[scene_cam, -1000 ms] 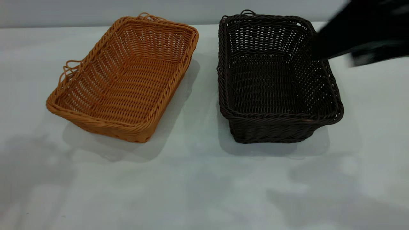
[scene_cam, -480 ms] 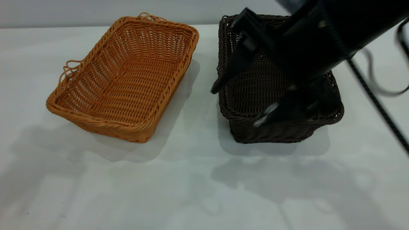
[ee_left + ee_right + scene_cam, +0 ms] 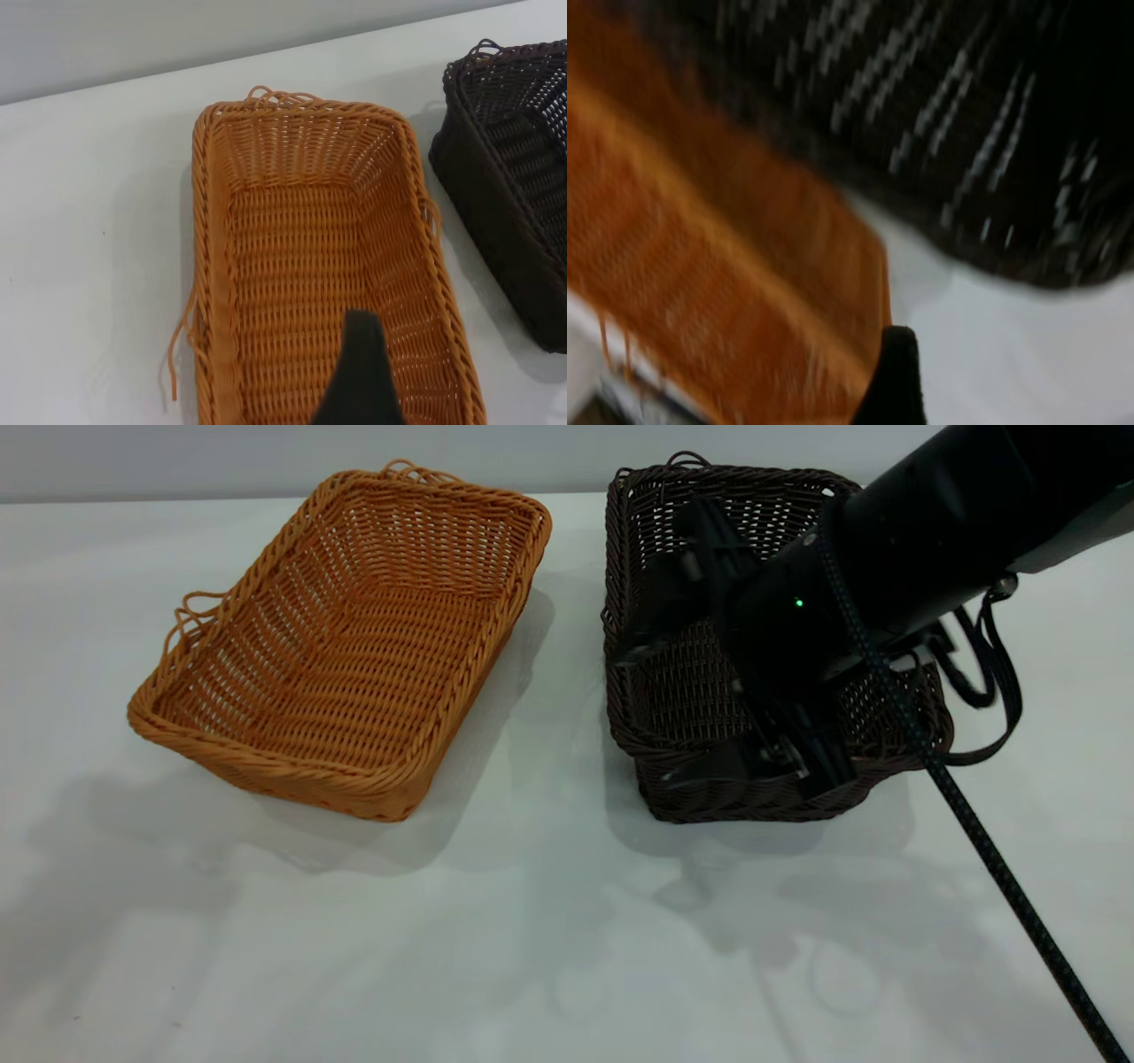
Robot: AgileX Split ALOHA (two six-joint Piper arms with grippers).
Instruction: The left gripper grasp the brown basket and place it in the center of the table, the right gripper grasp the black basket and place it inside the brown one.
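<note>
Next, I grip the black basket's front rim [image 3: 741,747] near its middle with my right gripper, one finger inside the black basket.
The brown basket [image 3: 354,646] stands at the left of the table [image 3: 532,939], turned at an angle. The black basket [image 3: 753,797] stands to its right. My right gripper [image 3: 651,717] hangs low over the black basket's left half, open, with one finger by the left rim and one at the front rim, holding nothing. My left arm is out of the exterior view. In the left wrist view one dark finger [image 3: 359,381] of my left gripper shows above the brown basket [image 3: 310,266], with the black basket [image 3: 514,177] beside it. The right wrist view shows both baskets blurred.
The right arm's braided cable [image 3: 992,868] and strap [image 3: 1001,682] trail over the table right of the black basket. A grey wall runs behind the table's far edge. Bare tabletop lies between and in front of the baskets.
My right arm has swung in from the upper right and come down over the black basket, fingers spread. Neither basket has moved.
</note>
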